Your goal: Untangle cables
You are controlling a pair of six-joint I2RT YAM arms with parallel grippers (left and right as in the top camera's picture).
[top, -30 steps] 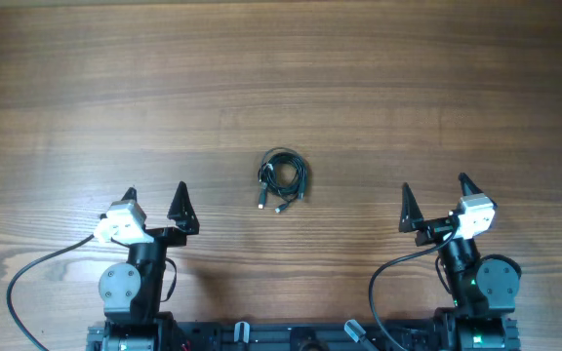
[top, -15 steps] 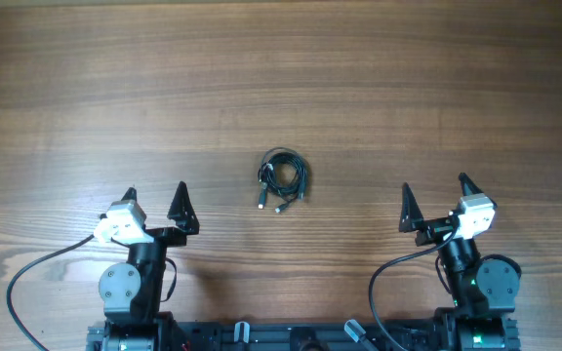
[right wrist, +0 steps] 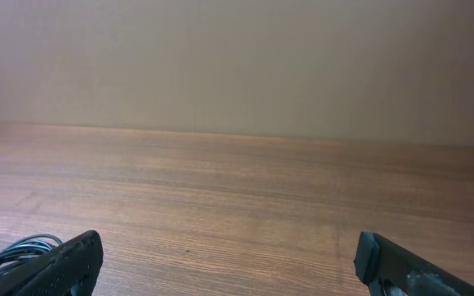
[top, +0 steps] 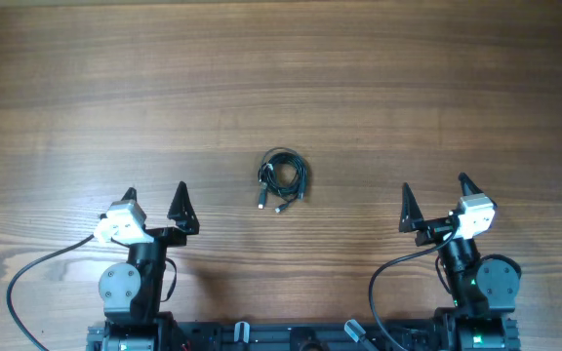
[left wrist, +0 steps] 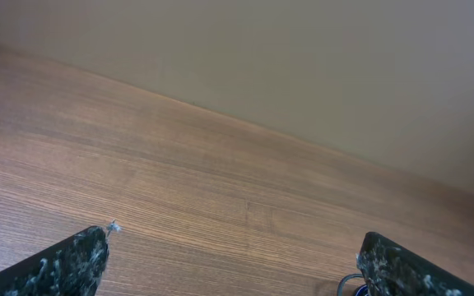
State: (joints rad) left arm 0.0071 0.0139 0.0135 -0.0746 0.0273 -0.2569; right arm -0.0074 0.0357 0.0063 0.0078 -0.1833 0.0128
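Note:
My right gripper should grip the coil's side (top: 301, 170) (right wrist: 54, 240) that faces it and lift the tangled cables from there.
The cables (top: 283, 176) lie as one small tangled coil of thin black cords with silvery plug ends on the wooden table, midway between the arms. A bit of the coil shows at the lower left of the right wrist view (right wrist: 11, 250) and at the bottom right of the left wrist view (left wrist: 350, 285). My left gripper (top: 155, 198) is open and empty, to the left of and nearer than the coil. My right gripper (top: 435, 193) is open and empty, to the right of and nearer than the coil. Both hold nothing.
The wooden table (top: 281, 78) stretches bare around the coil. A thick black robot cable (top: 37, 268) loops at the near left, and another (top: 388, 278) at the near right. A plain wall stands beyond the table's far edge (right wrist: 237, 131).

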